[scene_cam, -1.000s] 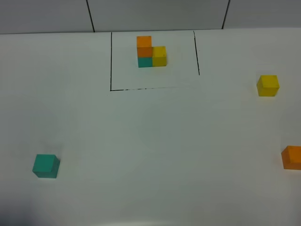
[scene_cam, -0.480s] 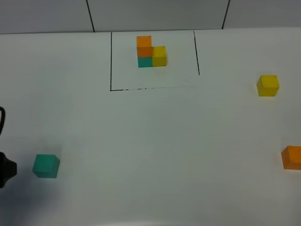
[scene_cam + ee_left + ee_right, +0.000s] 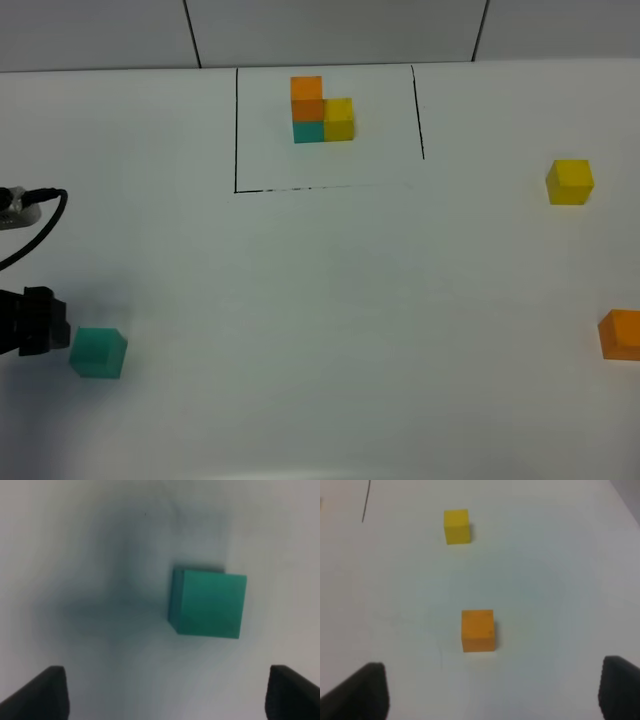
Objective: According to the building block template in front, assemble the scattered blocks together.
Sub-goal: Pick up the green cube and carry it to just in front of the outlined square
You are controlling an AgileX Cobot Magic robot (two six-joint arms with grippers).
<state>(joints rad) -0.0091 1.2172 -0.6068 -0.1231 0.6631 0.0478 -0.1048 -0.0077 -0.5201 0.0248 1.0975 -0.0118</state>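
Note:
Next, my left gripper moves to the loose teal cube, away from the template, and closes on the cube's opposite sides (image 3: 98, 353) (image 3: 210, 604).
The template (image 3: 322, 112), orange on teal with yellow beside it, stands inside the marked box at the back. The teal cube (image 3: 98, 352) lies front left. My left gripper (image 3: 170, 695) is open and empty, and the teal cube (image 3: 209, 604) lies ahead of its two fingertips. The gripper's black body (image 3: 35, 322) sits just left of that cube. The yellow cube (image 3: 570, 182) and the orange cube (image 3: 620, 335) lie at the right. My right gripper (image 3: 492, 695) is open and empty, with the orange cube (image 3: 478, 630) ahead of it and the yellow cube (image 3: 457, 526) farther on.
A black outline (image 3: 236, 140) marks a box on the white table (image 3: 330, 300) around the template. A black cable (image 3: 45, 205) loops in at the left edge. The orange cube is partly cut off by the right edge of the exterior view.
My left arm has come in from the left edge and moved right, up to the teal cube. None of the cubes has moved.

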